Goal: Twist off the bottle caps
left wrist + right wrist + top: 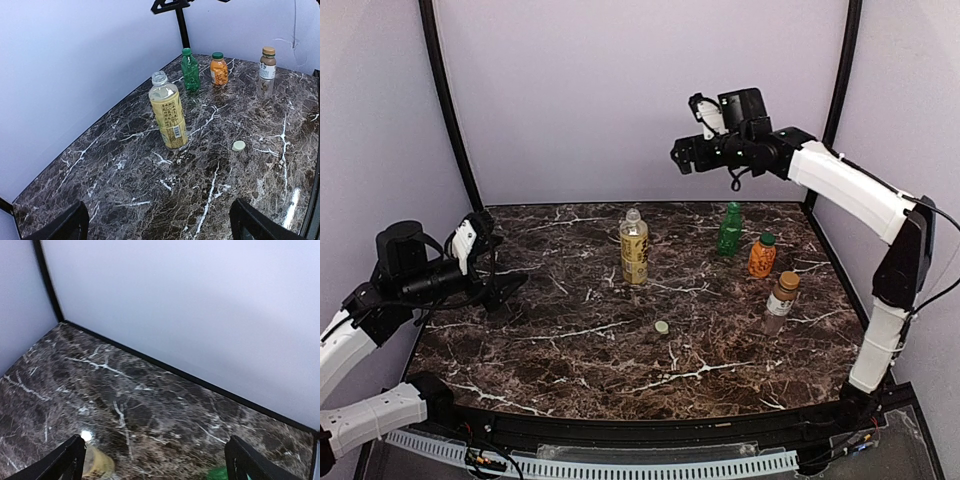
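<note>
The green bottle's cap [733,207] is behind the squat orange bottle. My right gripper goes to that cap next and closes on it there.
The tall clear bottle with yellow liquid [634,250] stands uncapped mid-table; it also shows in the left wrist view [169,112]. Its pale cap [662,327] lies on the marble in front of it, also seen in the left wrist view [238,145]. The green bottle [729,229], the squat orange bottle [762,255] and the slim clear bottle with a white label [782,300] stand capped at the right. My left gripper [505,278] is open and empty, raised at the table's left. My right gripper [682,155] is open and empty, high above the back of the table.
The dark marble table [570,360] is enclosed by pale walls with black corner posts [445,100]. In the right wrist view the yellow bottle's lower part [97,460] and a bit of the green bottle [216,473] show blurred at the bottom edge.
</note>
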`<state>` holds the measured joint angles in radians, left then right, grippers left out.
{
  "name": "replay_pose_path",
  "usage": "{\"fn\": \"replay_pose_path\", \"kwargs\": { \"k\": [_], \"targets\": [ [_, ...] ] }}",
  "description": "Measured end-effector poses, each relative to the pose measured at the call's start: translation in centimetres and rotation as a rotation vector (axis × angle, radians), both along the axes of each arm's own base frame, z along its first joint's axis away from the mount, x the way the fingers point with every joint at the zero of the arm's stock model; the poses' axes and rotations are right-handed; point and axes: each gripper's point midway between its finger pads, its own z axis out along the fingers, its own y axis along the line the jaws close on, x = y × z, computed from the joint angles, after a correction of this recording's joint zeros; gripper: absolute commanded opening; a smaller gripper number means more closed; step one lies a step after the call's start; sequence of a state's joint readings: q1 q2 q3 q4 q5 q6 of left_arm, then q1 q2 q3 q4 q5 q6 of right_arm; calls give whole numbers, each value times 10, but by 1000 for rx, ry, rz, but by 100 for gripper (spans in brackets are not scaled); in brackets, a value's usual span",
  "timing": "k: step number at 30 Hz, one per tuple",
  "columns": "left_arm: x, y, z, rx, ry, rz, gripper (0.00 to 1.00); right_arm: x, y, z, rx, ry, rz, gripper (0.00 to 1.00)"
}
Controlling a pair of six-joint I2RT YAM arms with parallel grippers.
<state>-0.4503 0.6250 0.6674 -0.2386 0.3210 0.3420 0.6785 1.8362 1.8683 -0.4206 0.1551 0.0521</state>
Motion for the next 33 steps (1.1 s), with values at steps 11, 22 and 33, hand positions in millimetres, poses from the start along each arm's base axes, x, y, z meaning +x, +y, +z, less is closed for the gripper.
{"fn": "replay_pose_path", "kwargs": {
  "k": [11, 22, 33],
  "targets": [
    [8, 20, -13, -44, 53, 104, 99, 80, -142, -78, -85, 315, -329, 99],
    [9, 22, -19, -55, 74, 107, 99, 67, -149, -175, -233, 570, -333, 61],
    [8, 20, -19, -62, 74, 97, 99, 64, -150, -186, -243, 585, -335, 14]
  ]
}}
